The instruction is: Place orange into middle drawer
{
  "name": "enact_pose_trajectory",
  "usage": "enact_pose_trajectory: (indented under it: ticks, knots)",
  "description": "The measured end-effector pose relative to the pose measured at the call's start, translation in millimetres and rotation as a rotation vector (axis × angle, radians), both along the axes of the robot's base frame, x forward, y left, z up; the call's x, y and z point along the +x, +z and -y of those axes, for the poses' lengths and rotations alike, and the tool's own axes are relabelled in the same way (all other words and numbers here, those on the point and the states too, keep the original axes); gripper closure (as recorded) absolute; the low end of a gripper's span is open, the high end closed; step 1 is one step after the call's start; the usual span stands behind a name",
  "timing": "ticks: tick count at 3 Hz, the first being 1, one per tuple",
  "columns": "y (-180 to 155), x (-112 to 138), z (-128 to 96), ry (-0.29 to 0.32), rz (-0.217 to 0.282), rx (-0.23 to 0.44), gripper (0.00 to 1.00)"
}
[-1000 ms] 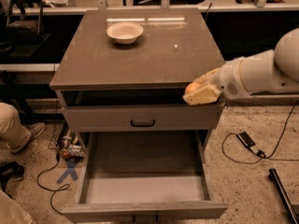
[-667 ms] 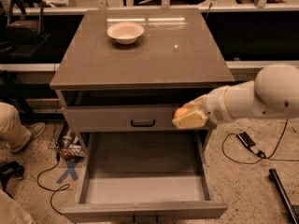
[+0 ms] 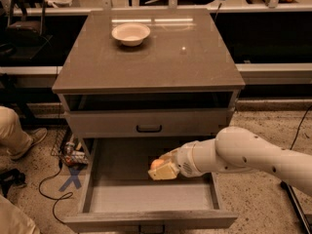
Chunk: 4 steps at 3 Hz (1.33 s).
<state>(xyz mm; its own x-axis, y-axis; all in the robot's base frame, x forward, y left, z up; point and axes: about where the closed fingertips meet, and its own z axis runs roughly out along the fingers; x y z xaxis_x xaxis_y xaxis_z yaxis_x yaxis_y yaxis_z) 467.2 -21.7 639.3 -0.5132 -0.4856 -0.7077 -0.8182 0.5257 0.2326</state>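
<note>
My gripper is going to release the orange near the middle of the pale grey drawer's bottom (image 3: 152,182), below the black handle of the closed drawer.
The middle drawer (image 3: 141,200) is pulled out wide below the cabinet top, and its pale grey floor shows. My gripper (image 3: 163,169) reaches in from the right on the white arm and hangs well above the drawer floor, near its middle. It is shut on the orange (image 3: 157,164), a small round fruit that shows between the pale fingers. The orange is inside the drawer's outline, held well above the floor.
The upper drawer front with a black handle (image 3: 148,128) is closed just above the gripper. A shallow white bowl (image 3: 130,33) sits on the cabinet top at the back left. A person's leg and shoe (image 3: 19,135), cables and a blue tape cross (image 3: 71,180) lie on the floor at the left.
My gripper has carried the orange down and to the left, from beside the cabinet top's right edge, past the upper drawer front, into the open middle drawer.
</note>
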Motion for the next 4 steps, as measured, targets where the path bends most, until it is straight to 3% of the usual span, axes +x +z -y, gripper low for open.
enact_pose_trajectory:
  ticks: [1, 2, 3, 4]
  knots:
    - [-4, -1, -1, -0.005, -0.005, -0.005, 1.00]
    - [-34, -3, 1, -0.041, -0.043, -0.043, 1.00]
    - [-86, 0, 1, -0.109, -0.085, -0.078, 1.00]
    - [-155, 22, 0, -0.228, -0.118, -0.061, 0.98]
